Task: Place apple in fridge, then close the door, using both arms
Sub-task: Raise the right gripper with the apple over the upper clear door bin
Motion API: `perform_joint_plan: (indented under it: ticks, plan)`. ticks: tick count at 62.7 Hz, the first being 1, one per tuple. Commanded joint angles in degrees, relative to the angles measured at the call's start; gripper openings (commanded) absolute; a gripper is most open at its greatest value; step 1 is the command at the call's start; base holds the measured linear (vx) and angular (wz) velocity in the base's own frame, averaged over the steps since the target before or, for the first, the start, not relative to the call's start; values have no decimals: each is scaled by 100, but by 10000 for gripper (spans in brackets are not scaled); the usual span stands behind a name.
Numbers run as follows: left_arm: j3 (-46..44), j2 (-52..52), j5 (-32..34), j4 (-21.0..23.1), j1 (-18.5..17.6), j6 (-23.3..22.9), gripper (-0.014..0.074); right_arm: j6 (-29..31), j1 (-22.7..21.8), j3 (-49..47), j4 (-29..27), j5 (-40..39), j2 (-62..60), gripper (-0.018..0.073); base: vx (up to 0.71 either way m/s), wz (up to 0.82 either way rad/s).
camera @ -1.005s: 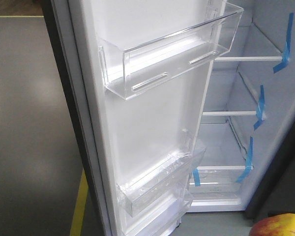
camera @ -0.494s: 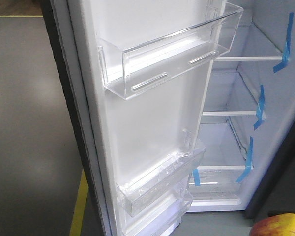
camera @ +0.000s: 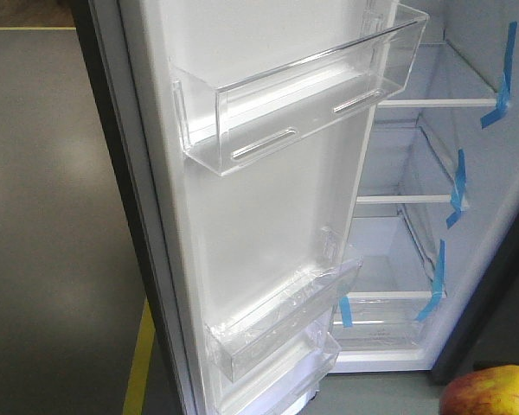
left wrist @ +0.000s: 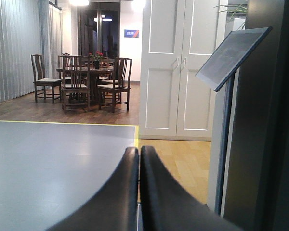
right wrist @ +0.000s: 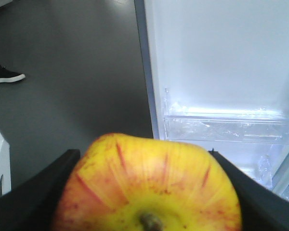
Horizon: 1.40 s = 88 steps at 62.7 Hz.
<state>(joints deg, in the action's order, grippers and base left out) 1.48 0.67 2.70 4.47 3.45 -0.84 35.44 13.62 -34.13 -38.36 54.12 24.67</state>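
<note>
My right gripper has the apple, which is low in front of the open fridge. It will let it go in the clear upper door bin (camera: 327, 69), toward the fridge shelves.
The red and yellow apple (right wrist: 147, 185) fills the lower half of the right wrist view, stem toward the camera, with my right gripper (right wrist: 145, 161) shut on it from both sides. In the front view the apple (camera: 491, 391) shows at the bottom right corner, low in front of the open fridge (camera: 432, 173). The door (camera: 259, 216) stands wide open with its white inner side and clear bins facing me. My left gripper (left wrist: 138, 150) is shut on nothing and points away across the room, beside the fridge's dark side (left wrist: 267, 134).
Glass shelves with blue tape strips (camera: 458, 186) line the fridge interior. A clear upper door bin (camera: 294, 95) juts out toward me, and lower door bins (camera: 277, 324) sit near floor height. A tilted sign on a stand (left wrist: 229, 62) is by the left gripper. A person's shoe (right wrist: 5, 74) rests on the grey floor.
The apple has risen a little and shows more at the bottom right of the front view. The fridge and door have not moved.
</note>
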Motion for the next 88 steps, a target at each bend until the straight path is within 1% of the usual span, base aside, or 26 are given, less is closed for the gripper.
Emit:
perform_joint_plan:
  ticks: [1, 7, 15, 22, 27, 48, 65, 74, 83, 88]
  plan:
    - [120, 84, 436, 21, -9, -57, -6, -223, 2, -158, -195, -730, 148, 411, 0, 0]
    - [120, 84, 436, 21, -9, -57, -6, -526, 2, -214, -56, -1000, 509, 411, 0, 0]
    - [120, 84, 436, 21, -9, -57, -6, -699, -38, -581, 380, -1039, 1143, 411, 0, 0]
    - [120, 84, 436, 21, -9, -57, -6, -836, -44, -1220, 772, -990, 1765, 411, 0, 0]
    - [120, 84, 436, 21, -9, -57, -6, -836, -44, -1723, 875, -938, 2122, 411, 0, 0]
    - [120, 84, 436, 21, -9, -57, -6, -723, -44, -4361, 875, -238, 3780, 411, 0, 0]
    - [120, 84, 436, 21, -9, -57, -6, -701, -28, -6248, 683, -26, 4988, 411, 0, 0]
    - [120, 84, 436, 21, -9, -57, -6, -701, -28, -7045, 510, 111, 5579, 411, 0, 0]
    - [120, 84, 436, 21, -9, -57, -6, -697, -28, -7622, 316, 106, 6135, 411, 0, 0]
    - [120, 84, 436, 21, -9, -57, -6, -684, -28, -7844, 299, 76, 6415, 411, 0, 0]
